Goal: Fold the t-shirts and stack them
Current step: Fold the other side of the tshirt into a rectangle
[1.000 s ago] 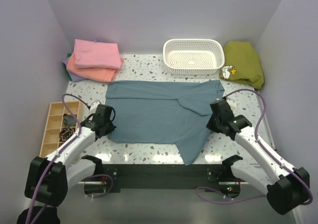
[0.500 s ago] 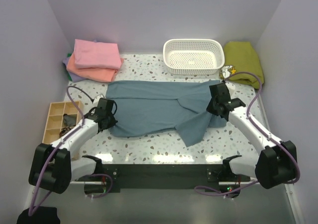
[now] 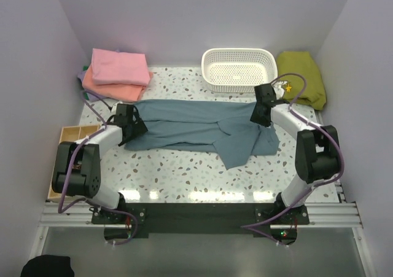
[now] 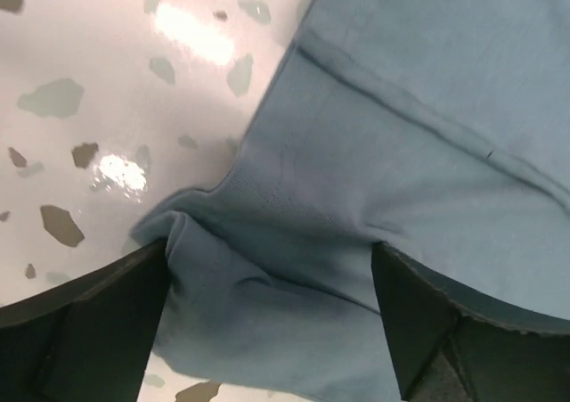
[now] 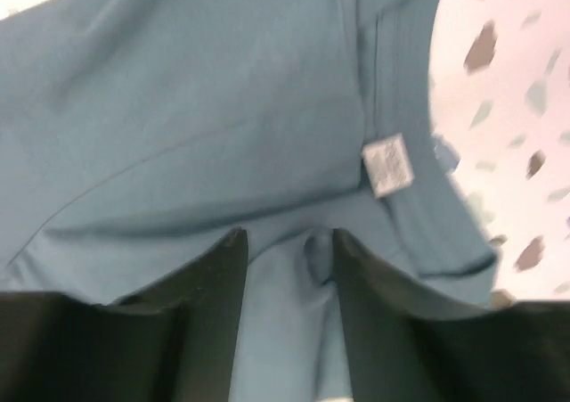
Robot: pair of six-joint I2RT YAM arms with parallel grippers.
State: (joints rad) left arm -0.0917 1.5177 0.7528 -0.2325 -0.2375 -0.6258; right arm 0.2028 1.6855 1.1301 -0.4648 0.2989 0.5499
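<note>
I will take the t-shirt's near corner point(image 4: 183, 356) and pull it flat before folding further, because the end of the t-shirt has a bunched fold at my left gripper.
The blue-grey t-shirt point(image 3: 196, 126) lies folded into a wide band across the middle of the table, one flap trailing toward the near right. My left gripper point(image 3: 132, 126) is at its left end. In the left wrist view, that gripper point(image 4: 269, 246) is open wide, with loose blue cloth point(image 4: 427, 90) bunched between its fingers. My right gripper point(image 3: 261, 112) is over the shirt's right end. Seen from its wrist, the right gripper point(image 5: 287, 237) has its jaws a little apart over a small fold, close to the white neck label point(image 5: 388, 164). Pink, salmon and lavender t-shirts point(image 3: 120, 74) are stacked at the back left.
A white perforated basket point(image 3: 239, 69) stands at the back centre. An olive-green cloth point(image 3: 301, 77) lies in the back right corner. A wooden compartment tray point(image 3: 70, 151) sits at the left edge, beside the left arm. Walls close in the left, right and back.
Both arms carried the shirt's near edge toward the back, folding it narrower. Both grippers, shut before, have come apart and let go of the cloth.
</note>
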